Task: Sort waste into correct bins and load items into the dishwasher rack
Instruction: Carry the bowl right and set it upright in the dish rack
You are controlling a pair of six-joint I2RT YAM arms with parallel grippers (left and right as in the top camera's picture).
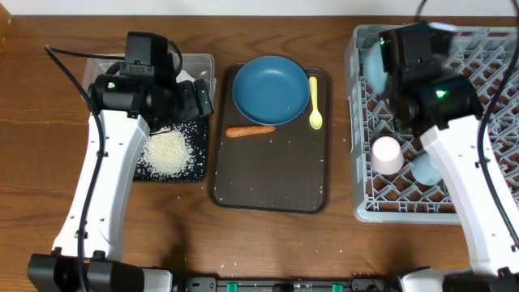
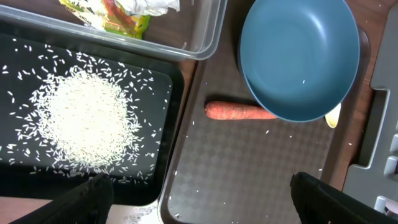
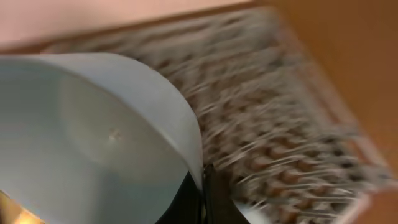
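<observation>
Next, I set the pale bowl down with my right gripper on the grey rack's far wires (image 1: 396, 82), straight behind the pink cup.
My left gripper (image 2: 202, 208) hangs open and empty over the seam between the black tray (image 2: 163, 106) and the brown serving tray (image 2: 249, 162). Loose rice (image 2: 84, 121) lies piled in the black tray. Crumpled paper with wrapper scraps (image 2: 118, 14) sits in the clear tub (image 2: 208, 37). An orange carrot stick (image 1: 250, 130), the dark blue plate (image 1: 270, 88) and the yellow spoon (image 1: 315, 104) rest on the serving tray. My right gripper (image 3: 204, 186) is shut on the rim of the pale bowl (image 3: 93, 137), above the grey rack (image 1: 361, 203) at its far left corner.
A pink cup (image 1: 387, 154) and a light blue cup (image 1: 426, 169) stand upside down in the rack's near half. Stray rice grains dot the serving tray and the wooden table (image 1: 268, 243) in front. My right arm crosses over the rack.
</observation>
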